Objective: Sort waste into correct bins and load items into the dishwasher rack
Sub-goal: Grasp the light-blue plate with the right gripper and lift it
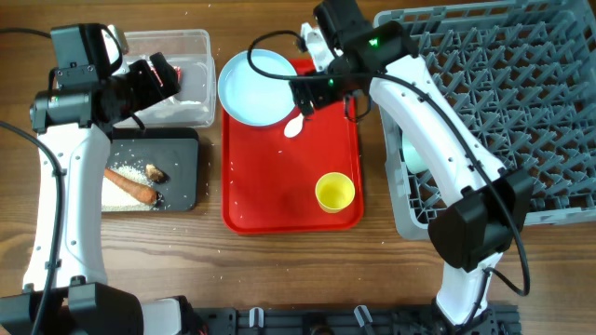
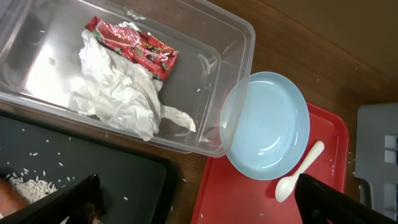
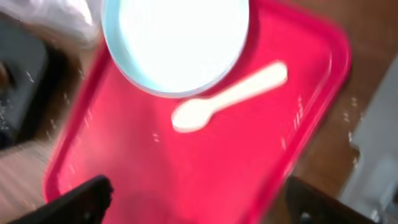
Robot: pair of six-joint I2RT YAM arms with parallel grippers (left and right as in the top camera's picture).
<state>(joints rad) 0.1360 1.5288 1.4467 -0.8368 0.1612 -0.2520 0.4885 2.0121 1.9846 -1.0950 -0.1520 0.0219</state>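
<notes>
My right gripper will next grab the blue plate by its rack-side rim [image 1: 294,94] [image 3: 231,72], next to the handle of the white spoon.
The clear tub [image 1: 191,39] holds the red wrapper [image 2: 134,46] and white napkin [image 2: 118,93]. The black tray [image 1: 182,158] holds the carrot [image 1: 130,184], rice [image 1: 116,197] and brown lump [image 1: 156,174]. The blue plate [image 1: 256,86], white spoon [image 1: 294,126] and yellow cup [image 1: 334,192] sit on the flat red tray [image 1: 279,195]. My left gripper [image 1: 160,79] is open and empty above the tub's near edge. My right gripper [image 1: 312,93] is open and empty just above the spoon [image 3: 230,96]. The rack [image 1: 521,93] is at right, with a pale green bowl [image 1: 410,154] partly hidden by my arm. I cannot make out the white bowl.
The plate's [image 2: 267,124] left rim is just beside the tub [image 2: 242,37]. Loose rice grains lie on the black tray [image 2: 93,162] and red tray [image 3: 186,162]. Bare wood table [image 1: 279,270] lies in front of the trays.
</notes>
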